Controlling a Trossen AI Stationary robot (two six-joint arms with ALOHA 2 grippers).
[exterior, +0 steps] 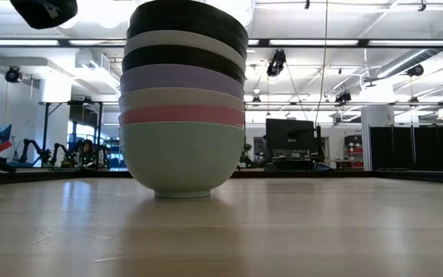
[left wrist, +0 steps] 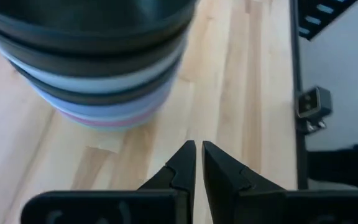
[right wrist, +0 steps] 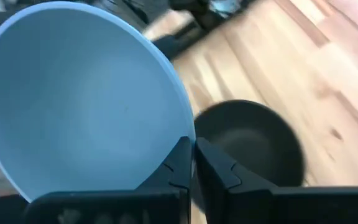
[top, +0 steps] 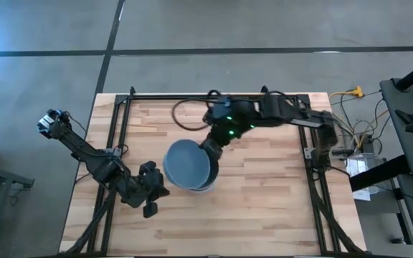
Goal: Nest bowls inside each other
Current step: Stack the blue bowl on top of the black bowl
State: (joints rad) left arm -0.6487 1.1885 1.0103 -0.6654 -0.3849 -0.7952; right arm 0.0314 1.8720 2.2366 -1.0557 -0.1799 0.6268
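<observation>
The robot's right gripper should set the blue bowl down inside the top black bowl of the stack (top: pixel 198 168) (right wrist: pixel 248 149).
A stack of nested bowls (exterior: pixel 181 138) stands on its mint green bottom bowl on the table. Above that come pink, cream, lavender, black, white and two black bowls. In the left wrist view the stack (left wrist: pixel 92 62) lies just ahead of the fingers. The blue bowl (top: pixel 185 161) is held over the stack by my right gripper (right wrist: pixel 192 144), with the top black bowl (right wrist: pixel 247 140) showing below it. My left gripper (top: pixel 149 197) waits shut (left wrist: pixel 199 147) to the left of the stack, touching nothing. My right gripper pinches the blue bowl's rim (right wrist: pixel 180 134), with one finger (right wrist: pixel 174 163) inside the bowl and the other outside. It comes from the table's far right, slanting down. The bowl is lifted clear and tilted above the stack's top black bowl.
A dark cable loop (top: pixel 186 107) hangs from my right arm over the far part of the table. Black frame rails (top: pixel 124 122) run along the left, right and far edges. Bare wood (top: pixel 249 215) lies open between the stack and the near edge.
</observation>
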